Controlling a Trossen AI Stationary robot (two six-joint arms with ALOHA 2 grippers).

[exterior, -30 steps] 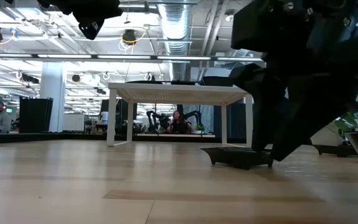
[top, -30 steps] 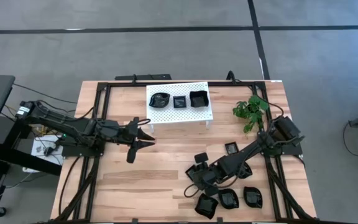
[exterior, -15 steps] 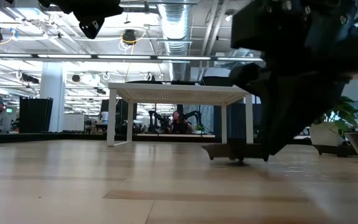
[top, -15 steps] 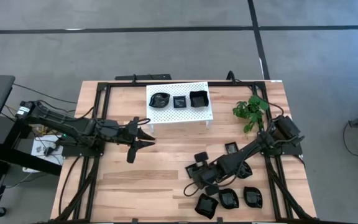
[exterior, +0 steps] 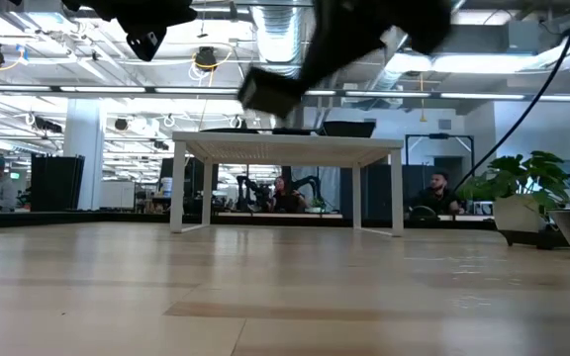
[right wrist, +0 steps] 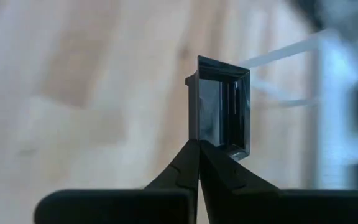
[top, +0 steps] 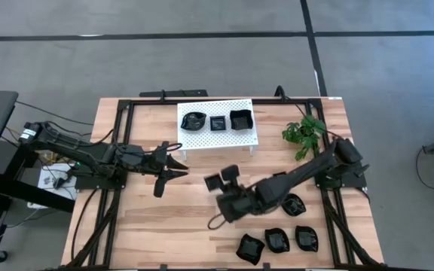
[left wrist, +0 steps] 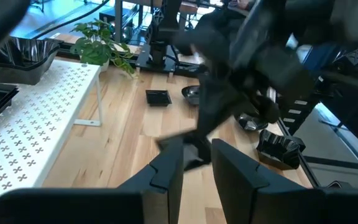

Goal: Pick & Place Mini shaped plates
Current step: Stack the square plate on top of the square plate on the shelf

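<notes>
My right gripper will release the small square plate, now held over the table's middle, onto the matching square plate in the white rack's middle (top: 217, 123).
My right gripper (top: 221, 181) is over the table's middle, shut on a small square black plate (right wrist: 224, 109), which is also seen high above the table in the low view (exterior: 270, 91). Three black plates (top: 218, 120) lie on the white perforated rack (top: 202, 138) at the far side. Several more black plates (top: 277, 241) lie on the table at the near right. My left gripper (top: 179, 167) is open and empty, hovering left of the middle, near the rack's left leg; it also shows in its wrist view (left wrist: 197, 174). My right gripper pinches one side wall of the square plate at its rim (right wrist: 195, 127) between its two fingertips. The fingers point toward the table's left. The plate sticks out beyond the fingertips, turned on edge to them, and is lifted clear of the table.
A small green plant (top: 304, 134) stands at the far right, beside the right arm. Another black plate (top: 292, 205) lies under the right arm. Bare wood lies in front of the rack and over the table's near left. People sit in the room beyond the table.
My right gripper has risen from the table's near right and swung toward the left and far side, carrying the square plate. The plate lay on the table a second ago and is now lifted well clear.
</notes>
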